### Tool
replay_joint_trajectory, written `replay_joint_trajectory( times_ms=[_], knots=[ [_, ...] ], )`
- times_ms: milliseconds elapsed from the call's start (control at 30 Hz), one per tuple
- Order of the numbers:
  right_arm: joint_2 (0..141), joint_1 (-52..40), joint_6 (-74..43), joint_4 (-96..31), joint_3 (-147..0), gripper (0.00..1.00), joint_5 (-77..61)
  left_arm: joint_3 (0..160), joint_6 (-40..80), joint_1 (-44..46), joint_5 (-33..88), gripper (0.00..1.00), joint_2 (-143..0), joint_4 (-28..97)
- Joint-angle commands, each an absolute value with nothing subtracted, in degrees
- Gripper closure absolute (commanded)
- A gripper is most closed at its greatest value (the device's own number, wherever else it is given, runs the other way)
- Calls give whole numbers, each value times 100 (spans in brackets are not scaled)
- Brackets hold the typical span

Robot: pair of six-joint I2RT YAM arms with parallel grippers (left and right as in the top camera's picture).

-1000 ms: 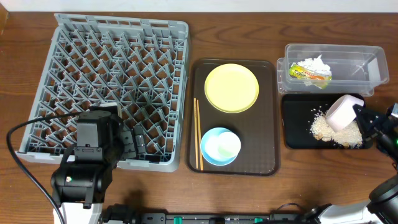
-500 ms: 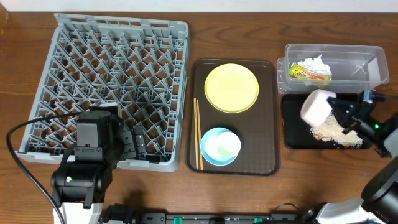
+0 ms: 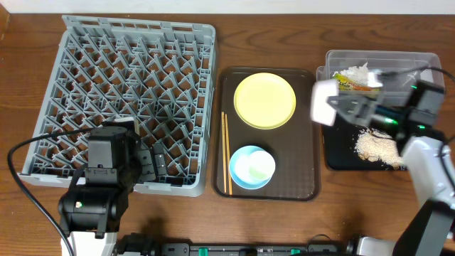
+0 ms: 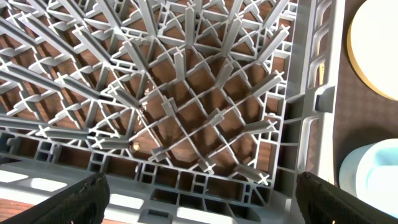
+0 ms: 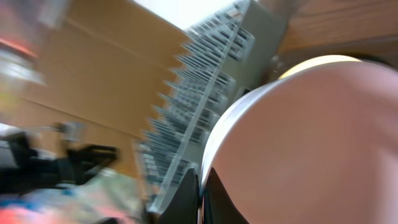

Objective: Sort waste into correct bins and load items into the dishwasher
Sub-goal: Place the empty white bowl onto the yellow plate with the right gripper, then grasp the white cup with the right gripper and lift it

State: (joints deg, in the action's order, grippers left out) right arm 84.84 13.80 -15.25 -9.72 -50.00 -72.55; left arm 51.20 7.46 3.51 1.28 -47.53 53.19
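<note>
My right gripper is going to the yellow plate [image 3: 256, 94] with the white bowl. It will let go of the bowl there, toward the plate's side nearest the grey dish rack.
My right gripper [image 3: 347, 107] is shut on the rim of a white bowl [image 3: 325, 102] and holds it tipped on its side in the air, over the gap between the brown tray and the black tray [image 3: 335, 158]. In the right wrist view the bowl [image 5: 298, 143] fills the lower right of the frame, its rim pinched in the gripper [image 5: 203, 199]. Beige crumbs [image 3: 380, 148] lie in the black tray. The wrapper [image 3: 357, 85] and tissue [image 3: 360, 71] lie in the clear tub [image 3: 421, 72]. My left gripper [image 3: 153, 167] [image 4: 208, 202] is open and empty over the front right corner of the grey dish rack [image 3: 138, 26].
A dark brown serving tray [image 3: 307, 181] in the middle holds the yellow plate [image 3: 264, 99], the light blue bowl [image 3: 240, 176] with a white thing inside it, and the chopsticks [image 3: 226, 153]. The left arm's cable loops off the rack's front left.
My right gripper has swung left and back with the white bowl, from above the crumbs in the black tray to the tray's left edge. The left arm has not moved.
</note>
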Motion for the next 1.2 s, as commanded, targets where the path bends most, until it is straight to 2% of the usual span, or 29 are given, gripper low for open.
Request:
replay_joint_trajectory(
  times_ms=[0, 233, 333, 467, 700, 800, 833, 967, 1167],
  knots=[
    [8274, 346, -1020, -847, -5081, 99, -5017, 5236, 755, 368, 80, 4, -4748, 5334],
    [8453, -1730, 576, -613, -5078, 99, -1636, 5236, 755, 368, 80, 4, -4748, 5334],
    [8687, -2300, 1011, -368, -5078, 99, -993, 5236, 755, 368, 80, 4, -4748, 5334],
    [9122, -2665, 1184, 8, -5078, 99, -902, 5236, 755, 368, 80, 4, -4748, 5334],
    [9791, -2718, 1118, 615, -5078, 99, -928, 5236, 755, 368, 80, 4, -4748, 5347],
    [9769, -2718, 1017, 666, -5081, 87, -932, 5236, 755, 368, 80, 4, -4748, 5360],
    [9725, -2718, 814, 670, -5081, 76, -972, 5236, 755, 368, 82, 4, -4748, 5358],
    [9452, -2718, 128, 443, -5081, 69, -993, 5236, 755, 368, 80, 4, -4748, 5360],
    [8294, -2718, -93, -521, -5081, 64, -1216, 5236, 755, 368, 80, 4, -4748, 5358]
  ],
)
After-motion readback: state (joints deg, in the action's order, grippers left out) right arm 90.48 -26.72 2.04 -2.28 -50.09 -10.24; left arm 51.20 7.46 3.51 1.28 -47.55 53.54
